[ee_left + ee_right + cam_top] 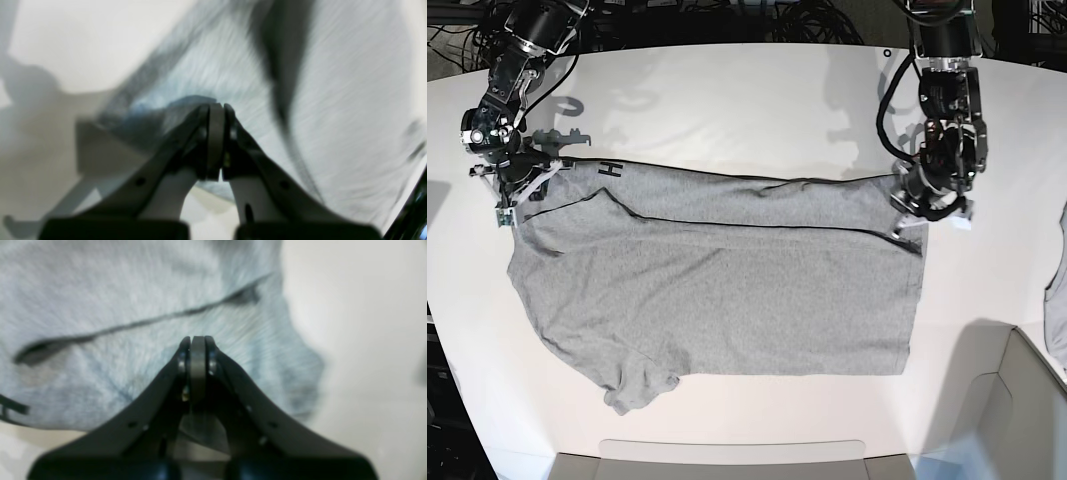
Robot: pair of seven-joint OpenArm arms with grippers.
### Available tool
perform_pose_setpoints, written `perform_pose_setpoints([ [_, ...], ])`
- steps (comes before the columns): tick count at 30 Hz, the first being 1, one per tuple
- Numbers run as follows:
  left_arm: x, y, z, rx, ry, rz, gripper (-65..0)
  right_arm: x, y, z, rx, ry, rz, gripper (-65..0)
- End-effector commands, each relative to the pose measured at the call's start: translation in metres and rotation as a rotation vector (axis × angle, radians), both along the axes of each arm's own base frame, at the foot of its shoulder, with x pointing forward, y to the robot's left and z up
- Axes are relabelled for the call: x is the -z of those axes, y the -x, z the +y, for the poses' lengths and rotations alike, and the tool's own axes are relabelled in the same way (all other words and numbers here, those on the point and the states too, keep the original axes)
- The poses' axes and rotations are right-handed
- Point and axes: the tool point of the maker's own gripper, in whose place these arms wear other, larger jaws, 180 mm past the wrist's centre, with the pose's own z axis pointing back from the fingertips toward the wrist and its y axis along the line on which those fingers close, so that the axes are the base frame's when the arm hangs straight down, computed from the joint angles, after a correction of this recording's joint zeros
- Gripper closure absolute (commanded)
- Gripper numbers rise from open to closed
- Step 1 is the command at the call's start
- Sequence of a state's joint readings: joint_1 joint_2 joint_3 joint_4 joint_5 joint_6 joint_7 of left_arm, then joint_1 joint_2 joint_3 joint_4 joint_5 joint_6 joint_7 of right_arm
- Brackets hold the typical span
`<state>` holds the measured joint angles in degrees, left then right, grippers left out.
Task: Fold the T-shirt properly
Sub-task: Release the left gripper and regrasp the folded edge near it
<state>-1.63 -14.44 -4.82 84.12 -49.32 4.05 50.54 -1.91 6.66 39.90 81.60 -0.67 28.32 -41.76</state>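
Note:
Next, I back my left gripper off, as its shut fingers rest over flat T-shirt cloth, then open it and pinch the T-shirt's near corner (108, 119) before pulling the T-shirt.
The heather-grey T-shirt (727, 290) lies spread on the white table (757, 110), its far strip folded forward along a dark line. Dark lettering (610, 168) shows near the shirt's far left. My left gripper (917, 212) is at the shirt's right edge, at the end of the fold; up close its jaws (217, 108) are shut, with blurred grey cloth (350, 100) right behind. My right gripper (512, 195) is at the shirt's far left corner by the sleeve, jaws shut (197, 340) over the cloth (100, 290). Whether either one pinches fabric cannot be seen.
A pale box (1017, 400) stands at the front right corner, and a strip of paler grey cloth (1057, 300) hangs at the right edge. A flat light tray (727, 458) lies along the front edge. Cables run behind the table.

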Motion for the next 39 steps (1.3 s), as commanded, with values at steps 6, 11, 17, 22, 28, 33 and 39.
perform_pose_setpoints([
  [6, 0.016, -0.007, 0.029, -0.004, -0.13, 0.068, 0.0, 0.006, 0.0, -0.038, 0.018, 0.038, 0.063, 0.0],
  [11, 0.026, 0.015, 0.044, 0.002, -0.165, 0.109, 0.0, 0.008, 0.011, -0.045, 0.017, 0.059, 0.084, 0.0],
  [17, 0.037, 0.052, 0.052, 0.046, -0.208, 0.17, 0.0, 0.012, 0.027, -0.036, -0.066, 0.074, 0.115, 0.0],
  [22, 0.045, 0.077, 0.06, 0.12, -0.236, 0.217, 0.0, 0.023, 0.045, -0.019, -0.183, 0.053, 0.161, 0.0],
  [28, 0.054, 0.119, 0.091, 0.146, -0.276, 0.261, 0.0, 0.032, 0.059, -0.017, -0.191, 0.047, 0.194, 0.0],
  [33, 0.047, 0.122, 0.109, 0.092, -0.285, 0.251, 0.0, 0.033, 0.062, -0.018, -0.187, 0.047, 0.199, 0.0],
  [39, -0.012, 0.084, 0.094, 0.092, -0.323, 0.047, 0.0, 0.031, 0.058, -0.018, -0.187, 0.047, 0.19, 0.0],
])
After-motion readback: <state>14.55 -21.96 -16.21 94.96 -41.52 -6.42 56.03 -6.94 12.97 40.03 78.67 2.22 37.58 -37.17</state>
